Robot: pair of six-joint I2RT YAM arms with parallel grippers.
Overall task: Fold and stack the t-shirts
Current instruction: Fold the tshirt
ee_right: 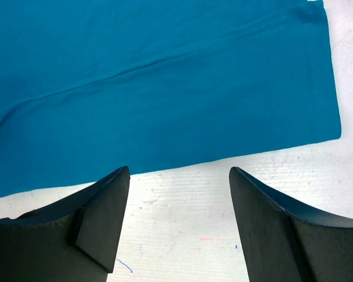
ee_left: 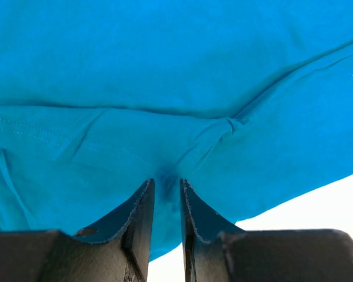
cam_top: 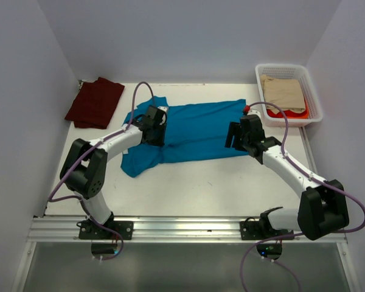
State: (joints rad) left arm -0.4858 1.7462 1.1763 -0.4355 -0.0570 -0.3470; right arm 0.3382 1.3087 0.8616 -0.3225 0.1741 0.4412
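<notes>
I can see a puckered fold across the teal-blue t-shirt, so next I pinch the loose fold there [ee_left: 169, 171] with my left gripper and pull it toward the t-shirt's far edge before folding.
The teal-blue t-shirt [cam_top: 194, 131] lies spread flat across the middle of the table, its sleeve end on the left. The maroon t-shirt [cam_top: 95, 102] lies folded at the far left corner. My left gripper [cam_top: 153, 129] sits on the teal shirt's left part. In the left wrist view its jaws [ee_left: 167, 183] stand nearly together, still a little apart over a puckered fold of the teal cloth [ee_left: 165, 70]. My right gripper [cam_top: 234, 137] is open and empty at the shirt's near right edge. In the right wrist view it [ee_right: 179, 176] hovers over bare table just short of the hem [ee_right: 165, 76].
A white basket [cam_top: 258, 91] at the far right holds a beige cloth [cam_top: 284, 92] and something red. White walls close in the left, back and right sides. A metal rail [cam_top: 182, 228] runs along the near edge.
</notes>
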